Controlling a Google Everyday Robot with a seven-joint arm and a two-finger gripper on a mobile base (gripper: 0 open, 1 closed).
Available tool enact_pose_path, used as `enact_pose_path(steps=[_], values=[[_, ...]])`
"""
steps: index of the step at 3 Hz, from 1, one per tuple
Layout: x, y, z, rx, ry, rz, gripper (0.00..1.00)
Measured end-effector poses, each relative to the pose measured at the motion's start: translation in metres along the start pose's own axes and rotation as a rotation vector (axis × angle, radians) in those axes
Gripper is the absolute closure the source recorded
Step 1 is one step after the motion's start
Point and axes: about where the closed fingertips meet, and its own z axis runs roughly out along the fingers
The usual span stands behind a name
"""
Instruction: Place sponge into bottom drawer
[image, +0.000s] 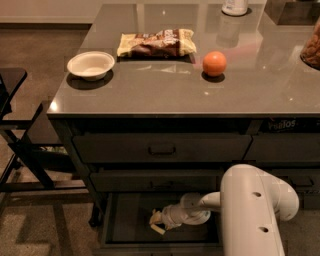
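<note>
Next, my gripper lets go of the sponge on the drawer's dark bottom, close to its front edge (154, 235).
The bottom drawer (130, 225) is pulled open below the two handled drawers, showing a flat dark floor. My gripper (157, 221) reaches into it from the right, low over the floor, at the end of the white arm (250, 210). A small pale yellow piece, the sponge (156, 223), sits at the gripper's tip inside the drawer. Whether it rests on the floor or is held above it cannot be told.
On the grey countertop (150, 92) are a white bowl (90, 64), a crinkled snack bag (156, 43) and an orange (214, 63). A dark chair frame (20, 145) stands to the left of the cabinet. The arm's white housing fills the lower right.
</note>
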Motion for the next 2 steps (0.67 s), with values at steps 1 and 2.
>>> enact_pose_path(steps=[1, 2], values=[[0.006, -0.001, 0.006, 0.026, 0.008, -0.008, 1.0], [0.017, 0.001, 0.009, 0.045, 0.029, -0.024, 1.0]])
